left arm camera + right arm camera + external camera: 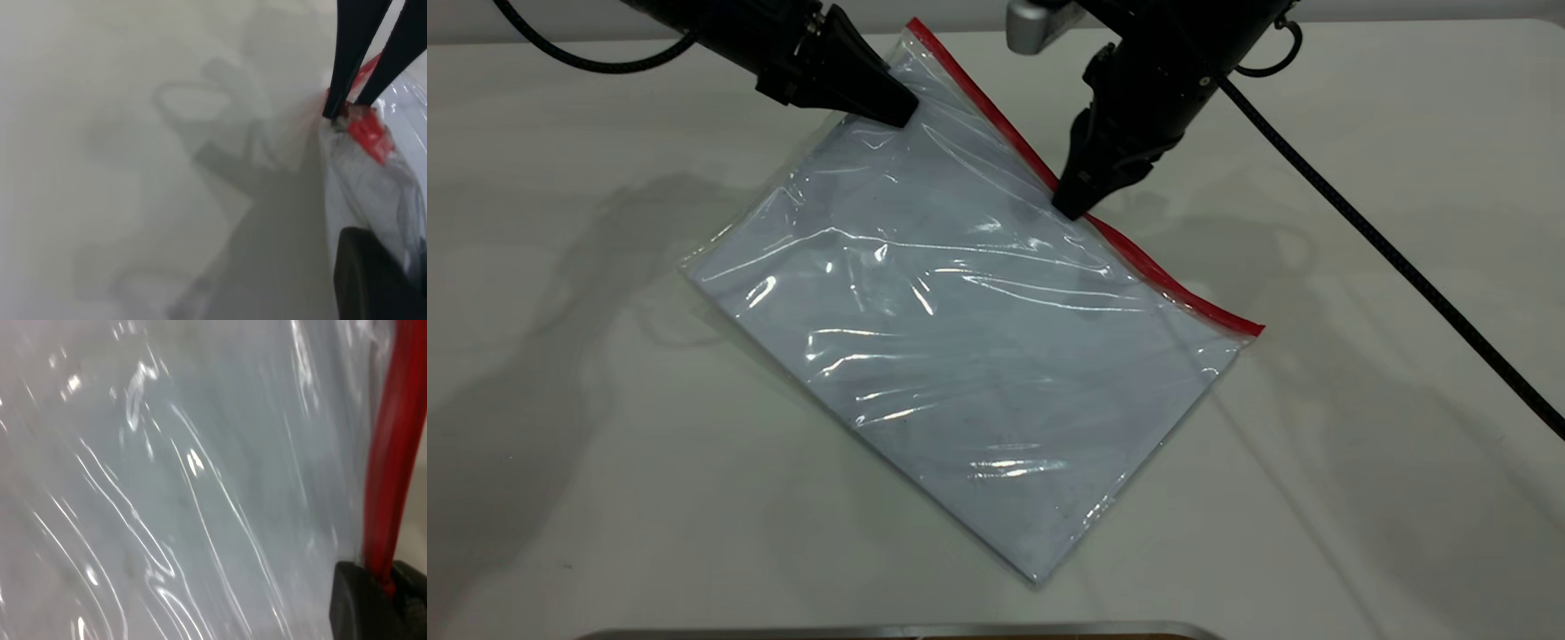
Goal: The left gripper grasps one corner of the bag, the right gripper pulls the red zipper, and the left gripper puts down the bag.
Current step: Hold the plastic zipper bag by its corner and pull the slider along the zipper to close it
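Observation:
I need to let go of the red zipper with my right gripper at the bag's corner point(1223, 315) nearest the braided cable, just above the white table.
The bag point(960, 356) is a clear pouch with a pale sheet inside, lying slantwise on the table with its far corner raised. My left gripper point(903, 114) is shut on that raised corner; one of its fingers point(373, 280) shows dark beside the plastic in the left wrist view. The red zipper point(1183, 289) runs along the bag's right-hand long edge. My right gripper point(1072, 206) is shut on this strip about midway along it. In the right wrist view the red zipper point(393, 453) passes between the black fingertips point(357, 603). The left wrist view shows a red piece of the zipper point(367, 130) below the right gripper's distant fingers.
The bag rests on a white table point(605, 444). A thick braided cable point(1405, 267) trails from the right arm across the table's right side. A thin metal edge point(871, 633) shows at the near border.

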Robot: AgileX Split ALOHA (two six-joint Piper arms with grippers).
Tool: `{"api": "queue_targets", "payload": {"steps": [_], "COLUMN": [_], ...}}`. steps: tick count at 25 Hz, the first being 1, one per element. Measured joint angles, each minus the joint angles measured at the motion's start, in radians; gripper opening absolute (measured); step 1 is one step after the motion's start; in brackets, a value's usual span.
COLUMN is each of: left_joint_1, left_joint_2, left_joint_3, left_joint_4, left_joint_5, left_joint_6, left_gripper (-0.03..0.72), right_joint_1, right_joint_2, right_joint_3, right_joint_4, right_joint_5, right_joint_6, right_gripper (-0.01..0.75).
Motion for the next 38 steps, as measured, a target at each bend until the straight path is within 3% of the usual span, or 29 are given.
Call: {"api": "queue_targets", "payload": {"steps": [10,18,23,29,34,38], "left_joint_1": [0.047,0.049,0.049,0.047,0.036,0.018], "left_joint_2": [0.0,-0.001,-0.001,-0.001,-0.001,-0.003], "left_joint_3": [0.0,0.0,0.0,0.0,0.0,0.0], "left_joint_4": [0.012,0.092,0.137,0.188,0.224,0.228], "left_joint_5": [0.001,-0.001,0.0,0.004,-0.017,-0.032], "left_joint_6": [-0.022,-0.058,-0.094,-0.149,-0.197,-0.241], "left_gripper": [0.052,0.052,0.052,0.053,0.082,0.198], "right_joint_1": [-0.006,-0.006,-0.006,-0.006,-0.01,-0.01], "right_joint_2": [0.005,0.005,0.005,0.005,0.005,0.005], "right_joint_3": [0.001,0.001,0.001,0.001,0.001,0.001], "right_joint_4": [-0.272,-0.477,-0.554,-0.549,-0.518,-0.486], "right_joint_5": [0.076,0.266,0.367,0.372,0.376,0.36], "right_joint_6": [0.187,0.367,0.449,0.464,0.464,0.465], "right_gripper": [0.066,0.069,0.072,0.086,0.211,0.385]}}
